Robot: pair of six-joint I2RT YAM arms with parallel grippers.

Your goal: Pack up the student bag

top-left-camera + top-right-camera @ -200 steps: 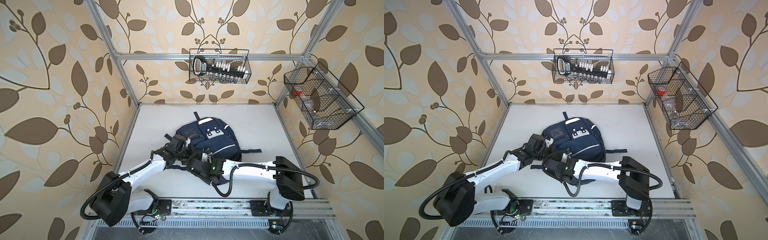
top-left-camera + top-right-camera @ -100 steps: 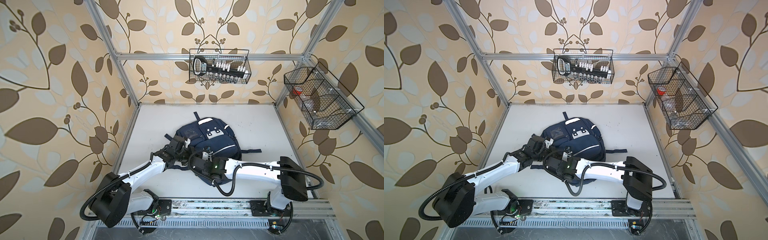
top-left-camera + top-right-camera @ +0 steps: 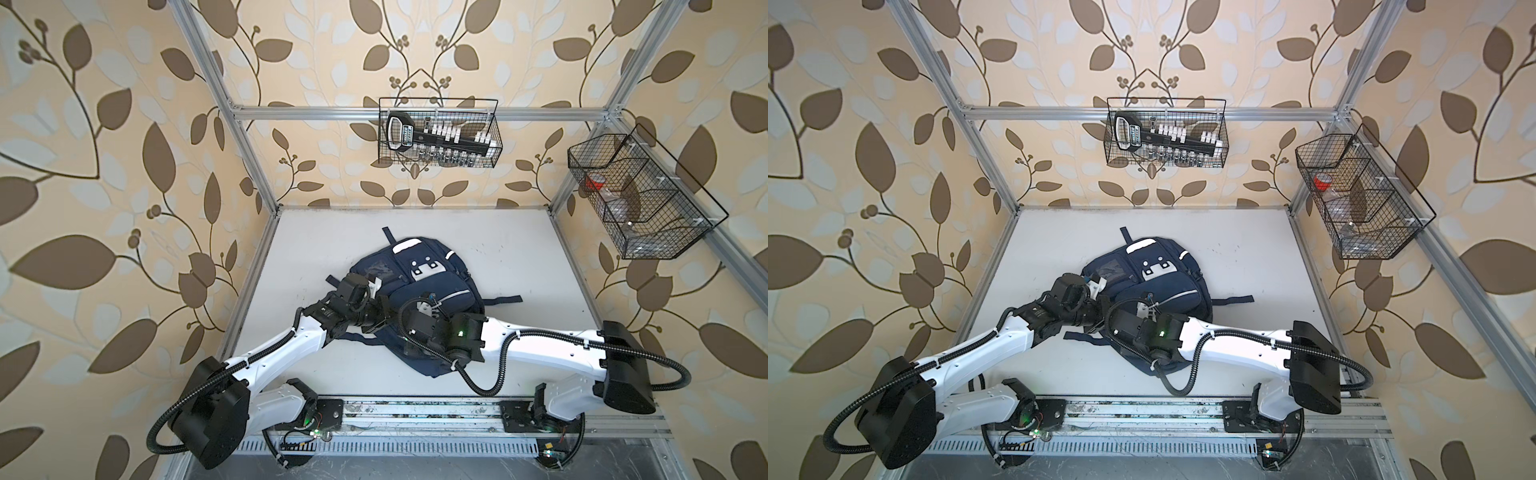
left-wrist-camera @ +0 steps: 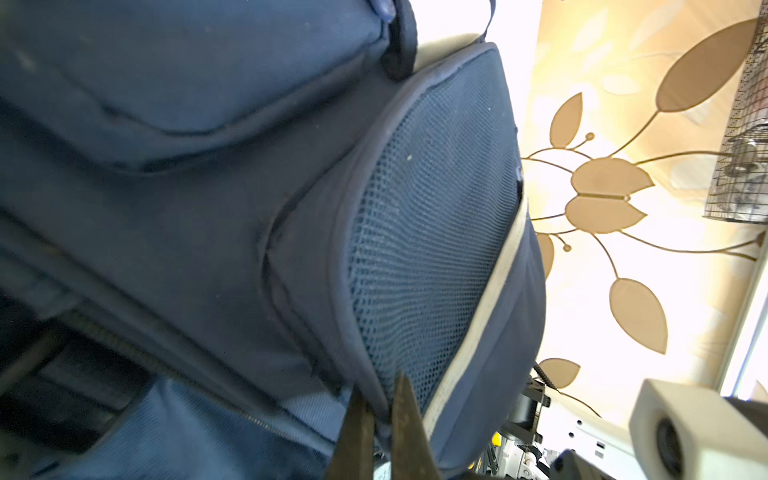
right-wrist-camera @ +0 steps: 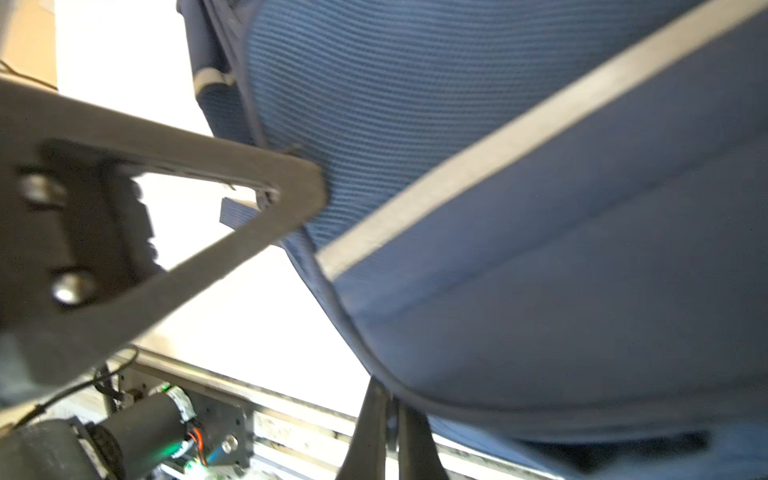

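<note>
The bag [image 5: 339, 307] lies crooked and my left gripper holds the edge of the bag's mesh pocket, so my left gripper should keep its hold and pull that edge to the left to turn the bag straight.
The student bag [image 3: 432, 286] [image 3: 1163, 282], navy with white stripes and a white patch, lies flat on the white table in both top views. My left gripper [image 3: 379, 318] [image 3: 1096, 315] is at its near left side. In the left wrist view that gripper [image 4: 384, 409] is shut on the piped edge of the bag's mesh pocket [image 4: 428, 232]. Just right of it is my right gripper [image 3: 409, 332] [image 3: 1121, 328]. The right wrist view shows it [image 5: 390, 409] shut on a zip pull of the bag [image 5: 540, 249], with a left finger [image 5: 249, 178] touching the fabric nearby.
A wire basket [image 3: 438, 133] with a socket tool set hangs on the back wall. Another wire basket [image 3: 640, 199] hangs on the right wall. A bag strap [image 3: 503, 300] trails right over the table. The arms' metal rail [image 3: 415, 415] runs along the front edge.
My right arm has drawn back to the right with the bag's zip pull in its grip, and the bag's near edge has come forward. The left gripper has barely moved.
</note>
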